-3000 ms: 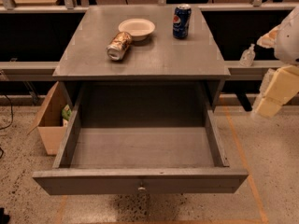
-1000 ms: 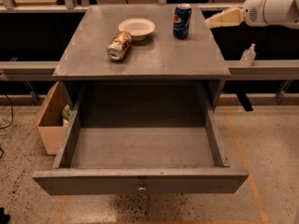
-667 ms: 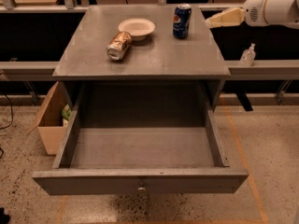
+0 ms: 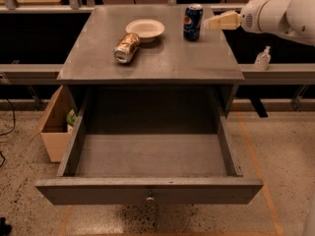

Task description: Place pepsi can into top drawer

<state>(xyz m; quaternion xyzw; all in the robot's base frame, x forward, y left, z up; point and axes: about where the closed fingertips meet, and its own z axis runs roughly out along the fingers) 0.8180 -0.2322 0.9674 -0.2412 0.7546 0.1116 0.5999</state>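
Next, the gripper moves to the upright pepsi can and closes around its middle (image 4: 193, 22), well below the silver top of the pepsi can.
The pepsi can (image 4: 193, 22), dark blue with a round logo and silver top, stands upright at the back right of the grey cabinet top (image 4: 167, 60). My gripper (image 4: 212, 22) reaches in from the right at can height, its tip just right of the can and apart from it. It holds nothing. The top drawer (image 4: 147, 191) is pulled fully open below, its inside bare, with a small knob (image 4: 150, 197) on the front panel.
A brown-gold can (image 4: 127, 47) lies on its side left of centre on the top, next to a white bowl (image 4: 145, 29). A cardboard box (image 4: 54, 127) sits on the floor at the left. A small sanitizer bottle (image 4: 263, 59) stands on the right ledge.
The arm has moved back and left at about the same height, and the gripper has come in towards the pepsi can. The cans, bowl and drawer have not moved.
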